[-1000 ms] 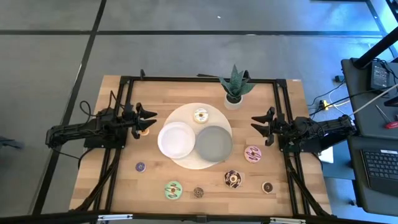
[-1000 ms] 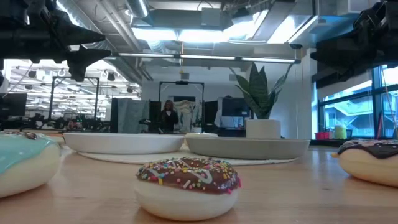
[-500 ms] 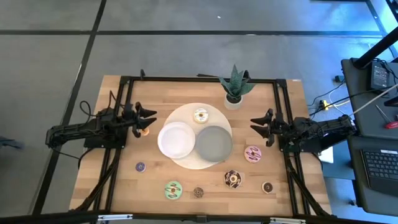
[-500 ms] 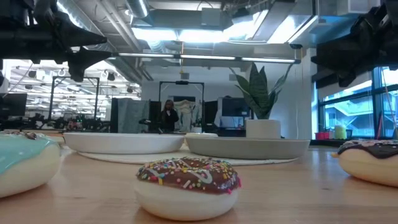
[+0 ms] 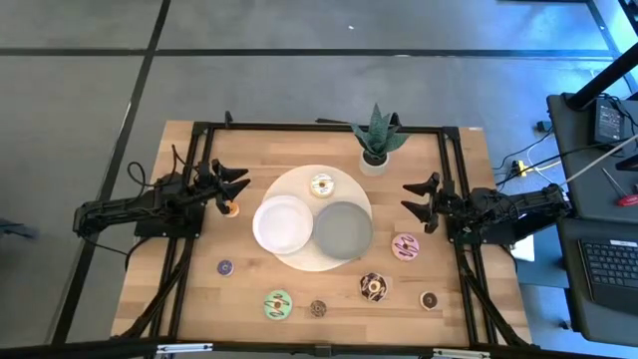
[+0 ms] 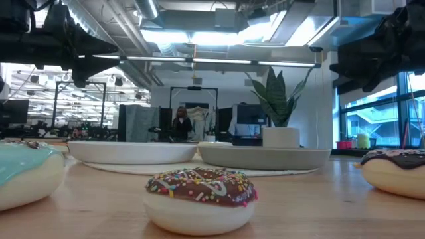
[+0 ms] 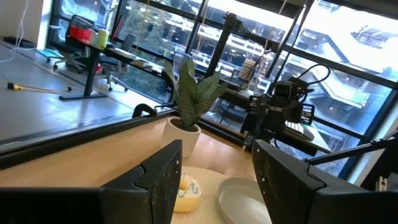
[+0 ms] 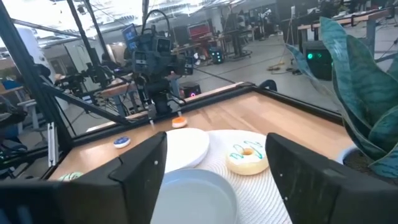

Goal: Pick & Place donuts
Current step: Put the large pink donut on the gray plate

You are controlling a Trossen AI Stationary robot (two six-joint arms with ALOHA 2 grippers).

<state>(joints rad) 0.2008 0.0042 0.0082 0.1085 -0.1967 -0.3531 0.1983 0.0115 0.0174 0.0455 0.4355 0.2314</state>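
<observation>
I need to next close my right gripper on the near side [image 5: 409, 239] of the pink donut beside the grey plate, one finger in its hole.
Toy donuts lie on the wooden table: a small orange one [image 5: 231, 209] just near of my left gripper [image 5: 237, 185], a cream one [image 5: 321, 185] on the round mat, a pink one [image 5: 405, 246], a chocolate one [image 5: 373, 287], a small chocolate one [image 5: 429, 299], a green one [image 5: 277, 304], a small brown one [image 5: 318, 309] and a small purple one [image 5: 225, 267]. My left gripper [image 7: 217, 186] is open and empty above the table's left side. My right gripper [image 5: 417, 201] is open and empty at the right side, above and far of the pink donut.
A white plate [image 5: 283, 223] and a grey plate [image 5: 343, 229] sit on a round cream mat [image 5: 299, 179] at the table's middle. A potted plant [image 5: 377, 140] stands at the far edge. Black rails [image 5: 189, 249] run along the table's left and right sides.
My left gripper has shifted slightly toward the table's far edge, away from the orange donut, still open. My right gripper has dipped slightly. No donut has moved.
</observation>
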